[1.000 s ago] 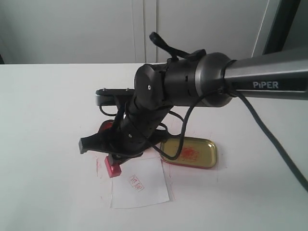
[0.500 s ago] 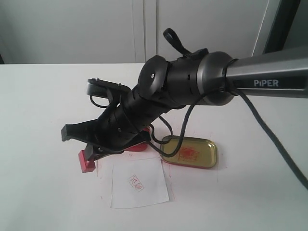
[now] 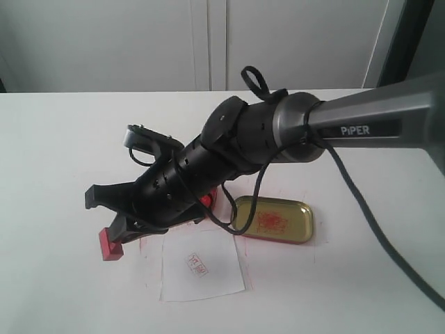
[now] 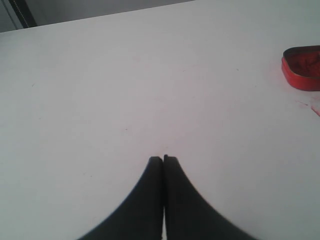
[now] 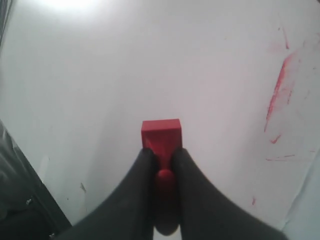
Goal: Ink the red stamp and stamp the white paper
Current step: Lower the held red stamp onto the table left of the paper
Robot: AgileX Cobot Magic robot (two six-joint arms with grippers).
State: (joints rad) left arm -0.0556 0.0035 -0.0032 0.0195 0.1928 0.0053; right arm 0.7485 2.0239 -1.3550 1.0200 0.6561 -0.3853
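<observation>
My right gripper has the red stamp. It will let go of it on the bare table (image 3: 133, 255) (image 5: 212, 142) next to the white paper, near the ink streaks.
My right gripper (image 3: 119, 232) is shut on the red stamp (image 3: 110, 245), holding it by its knob just left of the white paper (image 3: 201, 266). The paper lies flat and bears a small red print (image 3: 197, 264). In the right wrist view the red stamp (image 5: 161, 134) sticks out past the right gripper (image 5: 162, 156) over bare white table. The red ink tin (image 3: 206, 202) is mostly hidden behind the right arm; its corner (image 4: 302, 67) shows in the left wrist view. My left gripper (image 4: 163, 159) is shut on nothing above bare table and does not show in the exterior view.
A gold tin lid (image 3: 272, 220) with red smears lies right of the paper. Red ink streaks (image 5: 277, 92) mark the tabletop near the paper's left edge. The right arm (image 3: 264, 132) spans the scene from the right. A white wall stands behind the table.
My right gripper has swung left and slightly down with the red stamp, from the paper's top left corner to a spot well left of the paper.
</observation>
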